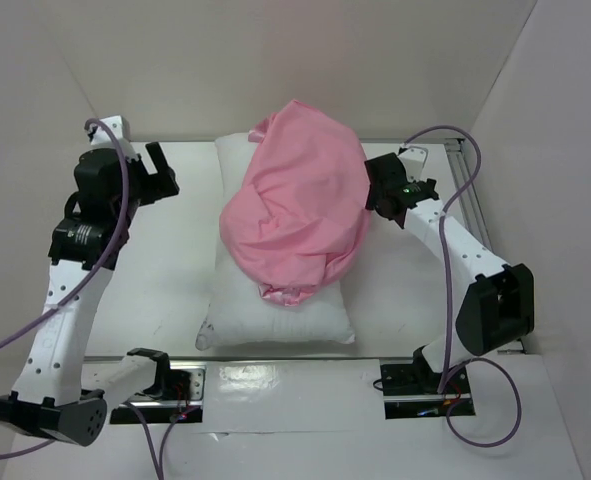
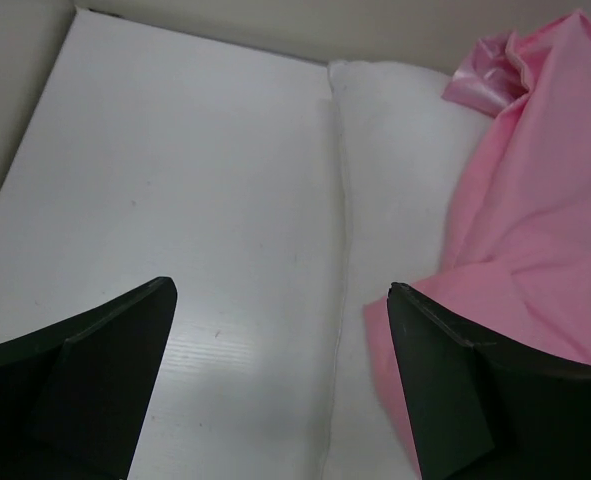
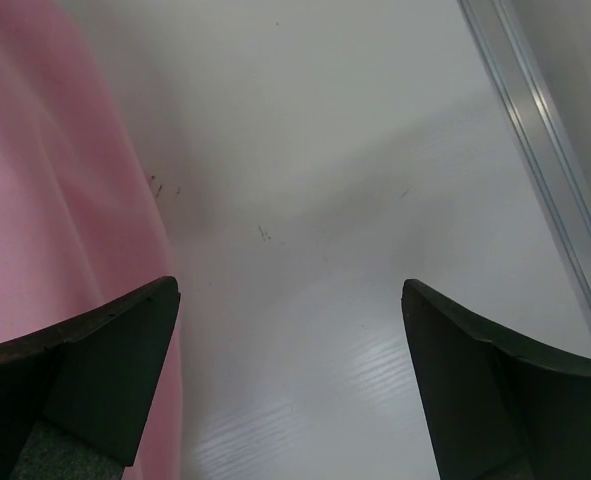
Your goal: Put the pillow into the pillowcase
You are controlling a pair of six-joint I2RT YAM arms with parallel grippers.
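Note:
Next, my left gripper moves next to the pillowcase's jutting corner (image 1: 233,206) (image 2: 430,283), by the bare long edge of the white pillow, and closes there.
The white pillow (image 1: 275,310) lies lengthwise in the middle of the table. The pink satin pillowcase (image 1: 300,205) lies bunched on top of its far and middle part, leaving the near end and left edge bare. My left gripper (image 1: 158,172) is open and empty above the table left of the pillow. In the left wrist view the pillow (image 2: 405,160) and pillowcase (image 2: 535,200) lie ahead to the right of that gripper (image 2: 280,330). My right gripper (image 1: 377,184) is open and empty beside the pillowcase's right side; the right wrist view shows it (image 3: 290,330) with the pillowcase (image 3: 45,200) at its left.
White walls enclose the table on the left, back and right. A metal rail (image 3: 545,150) runs along the table's right edge. Purple cables (image 1: 465,170) loop off both arms. The arm bases (image 1: 165,380) sit at the near edge.

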